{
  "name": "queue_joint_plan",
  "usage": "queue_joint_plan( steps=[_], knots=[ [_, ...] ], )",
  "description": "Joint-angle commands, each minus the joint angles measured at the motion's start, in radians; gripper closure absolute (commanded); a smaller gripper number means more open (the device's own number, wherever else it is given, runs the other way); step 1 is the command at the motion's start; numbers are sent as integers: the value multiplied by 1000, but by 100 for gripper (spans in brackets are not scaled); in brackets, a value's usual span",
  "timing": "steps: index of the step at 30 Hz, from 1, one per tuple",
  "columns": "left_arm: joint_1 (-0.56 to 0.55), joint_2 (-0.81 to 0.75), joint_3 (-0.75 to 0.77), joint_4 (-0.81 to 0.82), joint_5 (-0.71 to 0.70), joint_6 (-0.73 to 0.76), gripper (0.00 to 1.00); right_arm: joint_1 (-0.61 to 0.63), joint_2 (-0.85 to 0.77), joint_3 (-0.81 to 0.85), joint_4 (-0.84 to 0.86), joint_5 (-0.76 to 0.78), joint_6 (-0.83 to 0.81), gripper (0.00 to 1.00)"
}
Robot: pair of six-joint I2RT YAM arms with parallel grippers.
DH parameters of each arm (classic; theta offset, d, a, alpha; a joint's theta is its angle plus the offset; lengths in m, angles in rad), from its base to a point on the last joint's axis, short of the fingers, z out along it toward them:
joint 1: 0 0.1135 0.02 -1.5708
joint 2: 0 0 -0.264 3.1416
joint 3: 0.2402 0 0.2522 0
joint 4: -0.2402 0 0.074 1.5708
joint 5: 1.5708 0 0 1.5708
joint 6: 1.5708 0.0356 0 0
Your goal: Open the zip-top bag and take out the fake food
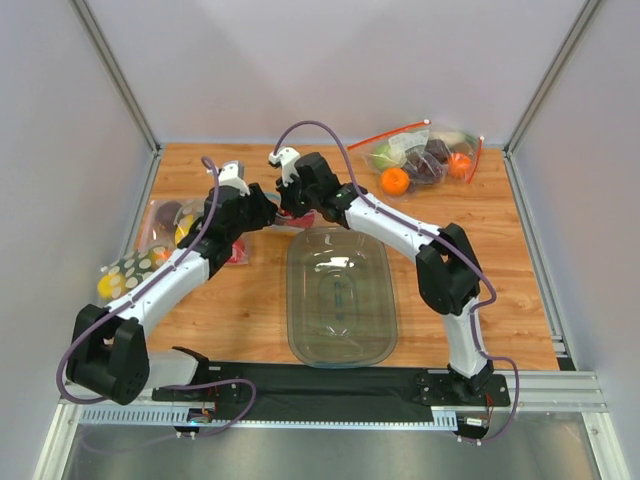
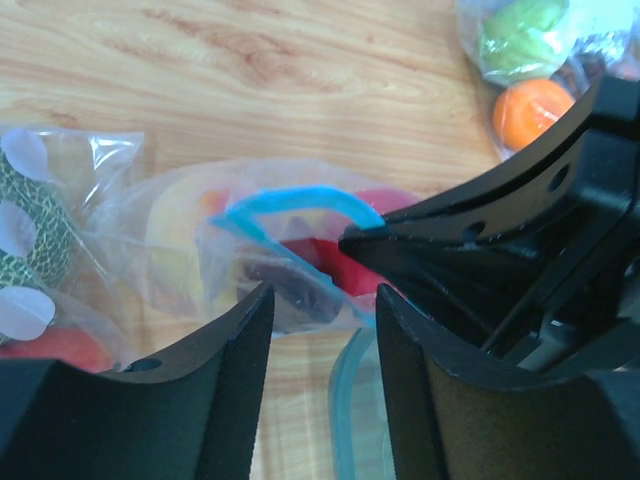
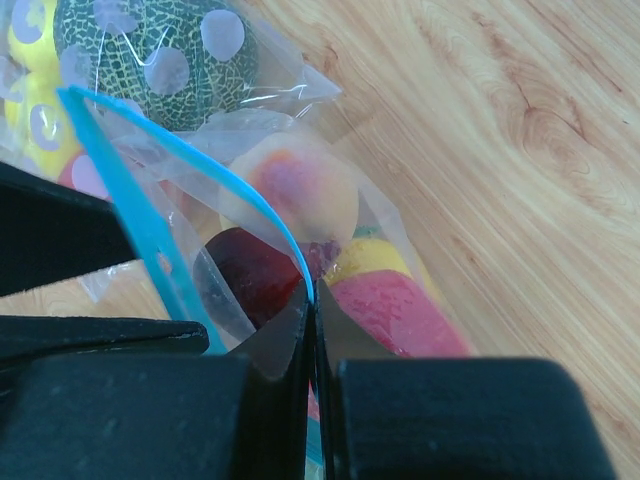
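The blue piece at the bag's opening is held only by my right gripper, so next my left gripper pinches the blue piece's loose corner (image 2: 232,216) before my right gripper opens.
The zip-top bag (image 2: 290,215) lies on the wood with its light-blue strip pulled up into an open loop; it also shows in the top view (image 1: 298,219), mostly under the arms. My right gripper (image 3: 311,297) is shut on the blue strip at the mouth's far edge, and shows in the left wrist view (image 2: 350,238). Inside the bag are a peach (image 3: 295,190), a maroon plum (image 3: 250,268), a lemon (image 3: 378,255) and a red apple (image 3: 400,312). My left gripper (image 2: 320,300) is open, its jaws just short of the bag's mouth, holding nothing.
A clear plastic tub (image 1: 340,345) stands in front of the grippers; its rim (image 2: 345,400) lies under my left jaws. A dotted bag holding a melon (image 3: 150,45) lies to the left. A red-zip bag (image 1: 425,155) with an orange sits at the back right.
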Motion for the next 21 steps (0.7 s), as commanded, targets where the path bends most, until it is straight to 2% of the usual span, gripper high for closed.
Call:
queue_joint_plan(
  steps=[1,14,18,19,21],
  knots=[
    [0,-42,-3,85,-8,-45,46,4,-69,-17,27,-2,-16,100],
    [0,60,46,54,1,-29,46,4,-116,-72,50,-16,-20,100],
    [1,83,62,65,9,-26,72,5,-130,-86,56,2,-31,100],
    [1,88,74,62,11,-22,83,5,-130,-76,47,22,-40,100],
    [3,94,86,61,15,-17,93,4,-124,-57,36,50,-55,100]
  ],
)
